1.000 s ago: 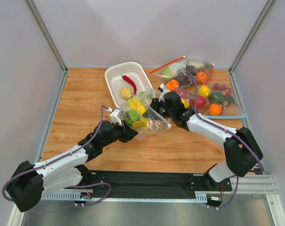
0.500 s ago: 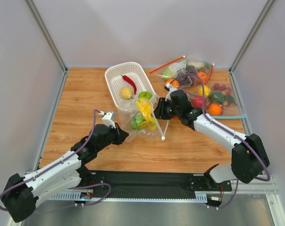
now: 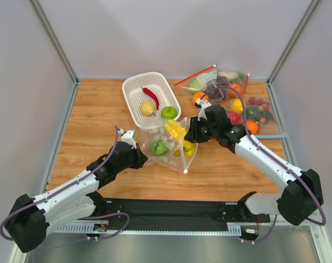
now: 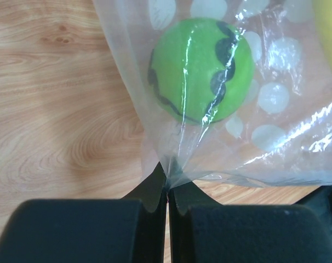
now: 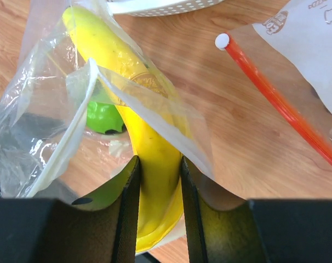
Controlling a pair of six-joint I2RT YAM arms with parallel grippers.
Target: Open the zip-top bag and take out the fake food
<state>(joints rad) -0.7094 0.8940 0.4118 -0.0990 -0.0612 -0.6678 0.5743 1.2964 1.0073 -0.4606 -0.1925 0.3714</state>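
Next, my right gripper lets go of the yellow banana in the white basket (image 3: 153, 100), where it will go in between the yellowish fruit and the red chili.
The dotted zip-top bag (image 3: 170, 158) lies open on the table in front of the white basket (image 3: 134, 86). My left gripper (image 3: 139, 159) is shut on the bag's bottom corner (image 4: 174, 164). A toy watermelon (image 4: 199, 76) sits inside the bag, just beyond that gripper (image 4: 167, 174). My right gripper (image 3: 189, 131) is shut on the yellow banana (image 5: 127, 82), which sticks out of the bag's mouth (image 5: 56, 104). Its jaws (image 5: 159, 161) clamp the banana's middle. The basket holds the red chili (image 3: 150, 94), the yellowish fruit (image 3: 147, 107) and a green apple (image 3: 169, 112).
Several undotted bags of fruit (image 3: 232, 101) with red and blue zip strips lie at the back right, beside my right arm. One red zip strip (image 5: 281, 104) lies close to the right gripper. Metal posts and white walls fence the table.
The bag was held up over the basket; a green apple was already in the basket, behind the bag. The bag now lies lower and nearer. The left gripper has pulled back; the right has shifted right.
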